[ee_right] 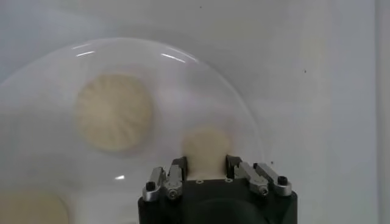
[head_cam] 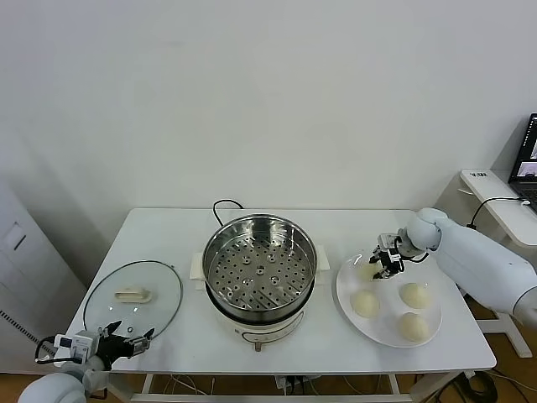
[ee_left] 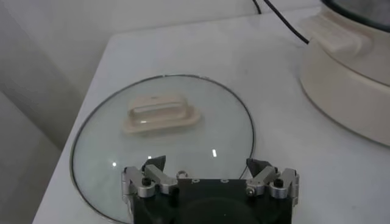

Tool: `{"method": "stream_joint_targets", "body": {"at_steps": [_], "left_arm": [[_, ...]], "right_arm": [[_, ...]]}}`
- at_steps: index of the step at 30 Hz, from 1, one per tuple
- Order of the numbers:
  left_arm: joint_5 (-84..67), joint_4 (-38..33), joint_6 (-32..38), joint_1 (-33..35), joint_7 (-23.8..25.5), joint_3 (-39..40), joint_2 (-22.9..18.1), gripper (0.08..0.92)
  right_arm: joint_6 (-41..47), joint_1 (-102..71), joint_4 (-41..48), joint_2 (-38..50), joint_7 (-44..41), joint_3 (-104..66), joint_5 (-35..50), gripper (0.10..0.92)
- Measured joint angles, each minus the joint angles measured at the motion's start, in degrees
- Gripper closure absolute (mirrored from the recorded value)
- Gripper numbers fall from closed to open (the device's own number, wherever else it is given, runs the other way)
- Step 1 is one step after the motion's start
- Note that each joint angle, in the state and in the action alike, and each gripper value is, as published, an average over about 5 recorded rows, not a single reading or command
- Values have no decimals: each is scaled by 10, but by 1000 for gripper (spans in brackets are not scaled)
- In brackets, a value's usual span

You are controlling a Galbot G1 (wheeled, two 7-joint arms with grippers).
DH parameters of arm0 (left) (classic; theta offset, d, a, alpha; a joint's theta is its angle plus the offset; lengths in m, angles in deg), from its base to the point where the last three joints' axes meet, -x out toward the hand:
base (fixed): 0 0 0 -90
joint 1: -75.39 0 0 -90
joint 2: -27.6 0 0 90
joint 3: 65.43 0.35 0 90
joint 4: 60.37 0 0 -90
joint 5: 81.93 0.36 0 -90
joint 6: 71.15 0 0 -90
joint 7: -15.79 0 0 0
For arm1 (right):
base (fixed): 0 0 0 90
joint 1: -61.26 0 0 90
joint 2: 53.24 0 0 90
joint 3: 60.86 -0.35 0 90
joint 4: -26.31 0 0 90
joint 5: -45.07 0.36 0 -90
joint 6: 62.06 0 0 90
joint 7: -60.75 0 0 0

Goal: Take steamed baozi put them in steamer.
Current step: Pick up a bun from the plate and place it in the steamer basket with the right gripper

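Note:
My right gripper is to set the baozi free. It will release it on the far part of the steamer's perforated tray (head_cam: 263, 244), behind the center of that tray.
The steamer (head_cam: 260, 231), a shiny steel pot with a perforated tray on a white base, stands mid-table with nothing on the tray. To its right a white plate (head_cam: 384, 337) carries the steamed baozi. My right gripper (head_cam: 383, 263) is at the plate's far-left part, shut on one baozi (ee_right: 206, 148), its fingers pressing both sides. Three other baozi (head_cam: 365, 303) (head_cam: 414, 295) (head_cam: 412, 326) lie loose on the plate. In the right wrist view a pleated baozi (ee_right: 114, 112) sits beyond the held one. My left gripper (head_cam: 126, 340) stays open at the front left.
A round glass lid (head_cam: 164, 285) with a white handle (head_cam: 132, 295) lies flat left of the steamer, right under the left gripper (ee_left: 207, 163). A black cord (head_cam: 223, 206) runs behind the pot. A side table with a laptop (head_cam: 527, 164) stands far right.

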Motion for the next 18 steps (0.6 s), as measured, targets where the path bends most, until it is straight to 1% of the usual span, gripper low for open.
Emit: {"method": "stream_joint_targets", "body": {"at_steps": [8, 18], "left_arm": [[2, -6, -3, -4, 0, 4, 2, 177], [4, -11, -4, -11, -1, 10, 8, 177]], "right_arm": [[-36, 137, -66, 7, 2, 85, 55, 609], [-140, 265, -87, -55, 2, 166, 87, 609]]}}
